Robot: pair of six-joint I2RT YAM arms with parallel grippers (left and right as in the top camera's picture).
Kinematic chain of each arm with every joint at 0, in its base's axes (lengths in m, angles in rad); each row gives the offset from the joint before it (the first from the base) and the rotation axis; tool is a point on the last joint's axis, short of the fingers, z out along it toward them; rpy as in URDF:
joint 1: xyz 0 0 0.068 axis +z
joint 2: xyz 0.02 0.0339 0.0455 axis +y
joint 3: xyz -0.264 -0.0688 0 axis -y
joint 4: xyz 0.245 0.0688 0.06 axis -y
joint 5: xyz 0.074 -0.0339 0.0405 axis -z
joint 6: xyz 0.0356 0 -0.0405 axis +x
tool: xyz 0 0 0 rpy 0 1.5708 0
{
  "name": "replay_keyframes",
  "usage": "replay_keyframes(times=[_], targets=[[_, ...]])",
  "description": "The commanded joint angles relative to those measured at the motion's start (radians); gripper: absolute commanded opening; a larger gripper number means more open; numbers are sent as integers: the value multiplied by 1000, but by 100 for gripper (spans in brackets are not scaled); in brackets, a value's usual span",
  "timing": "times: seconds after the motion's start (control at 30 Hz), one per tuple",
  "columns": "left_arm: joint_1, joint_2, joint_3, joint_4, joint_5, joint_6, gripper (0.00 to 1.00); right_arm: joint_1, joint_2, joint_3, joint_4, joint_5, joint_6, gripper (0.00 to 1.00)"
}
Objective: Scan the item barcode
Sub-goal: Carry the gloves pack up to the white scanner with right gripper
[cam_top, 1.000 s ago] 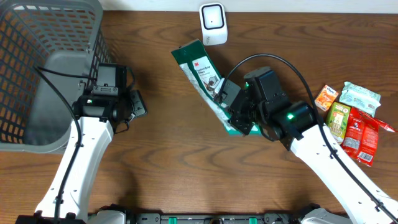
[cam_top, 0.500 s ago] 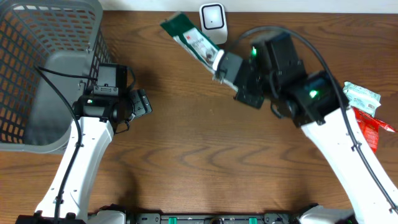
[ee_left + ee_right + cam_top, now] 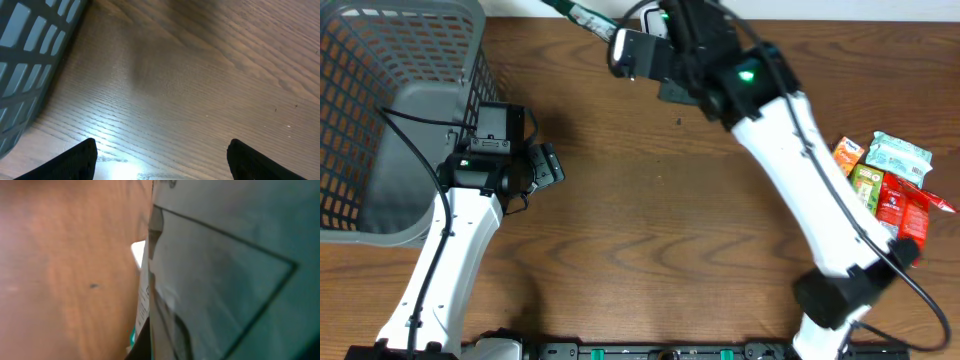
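Next, I set the green packet, hanging at the table's back edge, on the brown wood (image 3: pixel 786 149) by the orange snack packet using my right gripper.
A green packet (image 3: pixel 576 13) hangs in the air at the table's back edge, partly cut off by the top of the overhead view. My right gripper (image 3: pixel 618 40) is shut on its lower end. Blurred, the packet (image 3: pixel 225 270) fills the right half of the right wrist view, with one dark finger (image 3: pixel 144 342) against it. The right arm covers part of the spot where the white scanner stands, so the scanner is partly hidden. No barcode can be made out. My left gripper (image 3: pixel 548 165) stands open and empty beside the basket; both fingertips (image 3: pixel 80 159) hover over bare wood.
A grey mesh basket (image 3: pixel 400 100) fills the back left corner, its wall (image 3: pixel 30 60) close to the left gripper. A pile of snack packets (image 3: pixel 885 190) lies at the right edge. The table is brown wood (image 3: pixel 650 250).
The right arm swept up and back to the left, carrying the green packet from the table's middle to the back edge over the scanner. The left gripper opened wider.
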Motion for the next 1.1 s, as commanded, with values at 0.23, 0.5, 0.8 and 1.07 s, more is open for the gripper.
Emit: replay_keyframes(times=[0.23,0.5,0.8,1.07], targets=[[4,-11,1,-6,-9,-2,84,4,252,18,398,205,-278,1],[4,-11,1,-6,-9,-2,84,2,425,18,728,308,-423,1],[4,-11,1,-6,-9,-2,84,-14,583,18,1036,304,-466,1],[4,-11,1,-6,-9,-2,84,-27,642,18,1164,296,-543,1]])
